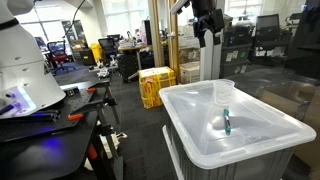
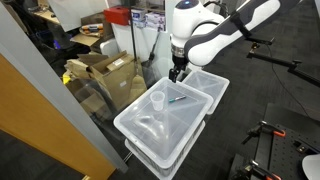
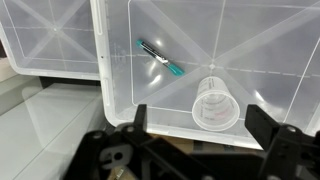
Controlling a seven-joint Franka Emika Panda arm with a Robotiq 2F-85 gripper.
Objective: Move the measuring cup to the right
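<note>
I should next lower my gripper to the measuring cup's rim [image 1: 233, 85] [image 3: 194, 112] and close it there, pinching one side of the cup.
The measuring cup [image 1: 224, 93] is a small clear plastic cup standing upright on the lid of a clear plastic bin [image 1: 262, 132]. It also shows in an exterior view [image 2: 157, 101] and in the wrist view [image 3: 215, 103], seen from above. A teal marker [image 1: 227, 123] lies on the same lid beside the cup and shows in the other views too [image 2: 180, 98] [image 3: 160, 58]. My gripper [image 3: 200, 125] is open and empty, hanging well above the bin [image 2: 150, 128] with the cup between its fingers in the wrist view. It shows high up in both exterior views [image 1: 207, 22] [image 2: 177, 73].
A second clear bin [image 2: 207, 84] stands next to the first [image 3: 50, 40]. Yellow crates [image 1: 155, 85] and cardboard boxes [image 2: 105, 70] stand on the floor nearby. A desk with a white machine [image 1: 25, 60] and tools stands to one side.
</note>
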